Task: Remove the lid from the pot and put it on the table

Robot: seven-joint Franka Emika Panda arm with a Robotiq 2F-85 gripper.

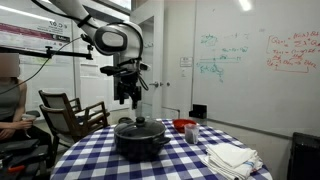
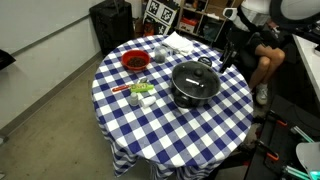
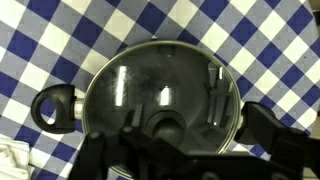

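Observation:
The robot's gripper will next move down to the black knob [image 1: 140, 121] [image 3: 166, 124] on top of the glass lid and close there to lift it.
The black pot [image 1: 140, 141] stands in the middle of the round checked table [image 1: 95, 155], with the glass lid [image 1: 139, 127] sitting on it. Both exterior views show it; in the other one the pot [image 2: 195, 90] and lid [image 2: 196, 76] lie right of the table's [image 2: 150, 125] centre. My gripper [image 1: 127, 97] hangs open and empty a short way above the lid. In the wrist view the lid [image 3: 150, 80] takes up the middle of the frame, its black knob [image 3: 165, 124] lies between my open fingers [image 3: 180, 150], and a pot handle [image 3: 55, 105] sticks out left.
A small red bowl [image 1: 184, 125] [image 2: 135, 60] sits beyond the pot. A folded white cloth [image 1: 230, 157] [image 2: 180, 42] lies near the table edge. Small green and white items [image 2: 140, 92] lie beside the pot. A wooden chair [image 1: 70, 112] and a seated person [image 1: 10, 100] are close by.

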